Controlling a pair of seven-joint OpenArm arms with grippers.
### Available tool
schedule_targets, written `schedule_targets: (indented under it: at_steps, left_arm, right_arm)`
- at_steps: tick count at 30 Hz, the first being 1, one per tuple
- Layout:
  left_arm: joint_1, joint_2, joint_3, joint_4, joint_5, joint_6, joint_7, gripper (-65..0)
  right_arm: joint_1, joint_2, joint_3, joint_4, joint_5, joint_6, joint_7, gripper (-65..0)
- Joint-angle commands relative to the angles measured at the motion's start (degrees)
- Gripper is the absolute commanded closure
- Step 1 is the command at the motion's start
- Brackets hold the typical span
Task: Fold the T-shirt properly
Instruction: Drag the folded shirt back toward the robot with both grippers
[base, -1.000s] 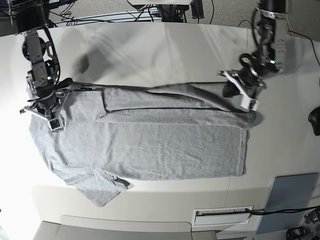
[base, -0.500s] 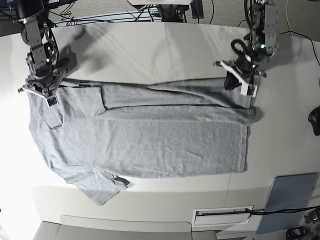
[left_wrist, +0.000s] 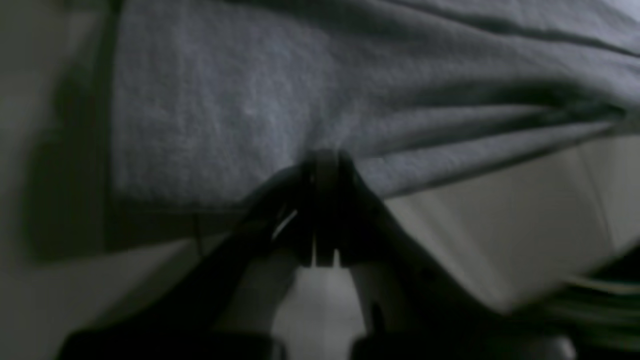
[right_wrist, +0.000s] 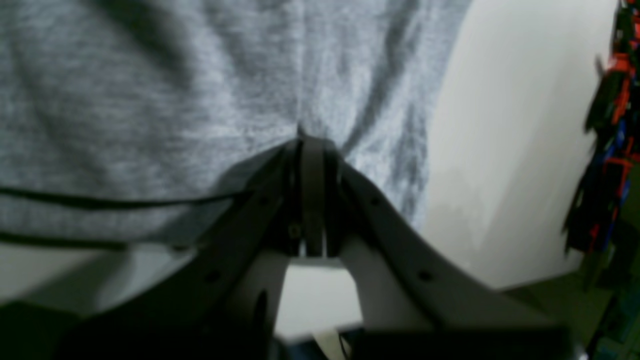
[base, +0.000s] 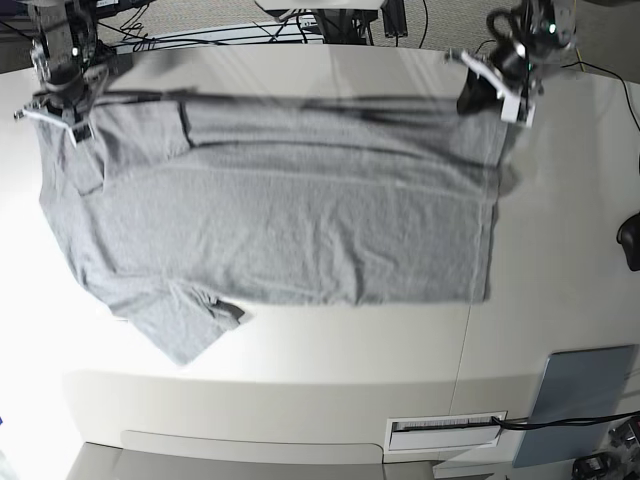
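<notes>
The robot's left gripper needs to release the T-shirt's hem corner, now lifted and pulled taut, on the white table's edge (base: 508, 61) nearest the robot, just short of the cables.
The heather-grey T-shirt (base: 290, 220) lies spread across the white table (base: 560, 250), plain side up, with no lettering showing. Its far long edge is lifted and pulled taut between both grippers. My left gripper (base: 497, 95), on the base view's right, is shut on the cloth near the hem corner; its wrist view shows the jaws pinched on grey fabric (left_wrist: 322, 160). My right gripper (base: 60, 105), on the base view's left, is shut on the edge at the shoulder end (right_wrist: 307, 142). One sleeve (base: 185, 335) lies loose at the near left.
A grey flat pad (base: 580, 395) lies at the near right corner. A black object (base: 630, 240) sits at the right edge. A white label slot (base: 445, 432) is at the front. Cables and equipment (base: 330, 20) line the far side.
Both grippers have moved toward the table's far side, carrying the shirt's far edge with them. The whole shirt has shifted that way and the edge now hangs taut between them.
</notes>
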Motion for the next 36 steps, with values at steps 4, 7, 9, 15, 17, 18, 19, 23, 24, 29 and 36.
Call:
schedule_targets:
  at_steps: [4, 7, 9, 15, 17, 18, 19, 23, 24, 29, 36]
  left_arm:
    - [6.99, -0.33, -0.37, 0.55, 6.97, 2.49, 10.38, 0.0]
    - [8.7, -0.33, -0.37, 1.27, 6.97, 0.26, 9.81, 0.0]
    - [8.98, -0.33, -0.37, 1.51, 6.97, 0.15, 10.08, 0.0]
    - [9.22, -0.35, -0.39, 3.37, 6.99, 0.28, 11.08, 0.0]
    - [9.62, -0.37, -0.44, 4.37, 7.02, 0.28, 11.1, 0.0]
    - [9.75, -0.37, -0.44, 4.9, 7.1, 0.31, 11.21, 0.0]
    - [9.81, -0.35, -0.44, 5.31, 7.26, 0.31, 11.34, 0.0]
    - [9.92, -0.68, -0.44, 6.23, 8.61, 0.33, 11.67, 0.0]
    - [9.94, -1.05, -0.44, 6.23, 8.72, 0.33, 11.65, 0.0]
    - [10.12, -1.62, -1.95, 6.27, 8.7, 0.33, 11.61, 0.0]
    - [10.1, -1.62, -6.43, 6.71, 8.46, 0.04, 11.43, 0.0]
  right_arm:
    - [-4.31, 1.11, 2.84, 1.75, -0.46, -0.79, -0.31, 0.0]
    - [-6.38, 1.11, 4.07, 1.75, -0.46, -0.79, 0.04, 0.0]
    - [-7.65, 1.11, 4.7, 1.75, -0.46, -0.79, 0.0, 0.0]
    - [-10.78, 1.09, 5.31, 1.75, -1.97, -0.85, 0.09, 0.0]
    - [-11.02, 1.09, 5.31, 1.75, -1.97, -0.87, 0.11, 0.0]
    - [-11.02, 1.05, 5.31, 1.75, -1.97, -0.9, 0.02, 0.0]
    - [-11.02, 0.9, 5.31, 1.75, -1.97, -0.94, -0.2, 0.0]
    - [-11.06, 0.81, 5.31, 1.73, -2.29, -1.33, -1.33, 0.0]
    - [-11.54, 0.81, 5.31, 1.73, -3.06, -1.46, -1.44, 0.0]
    - [-13.22, 0.83, 5.31, 1.73, -5.84, -3.04, -0.94, 0.0]
    - [-13.86, 0.83, 5.33, 2.25, -7.06, -4.63, -0.7, 0.0]
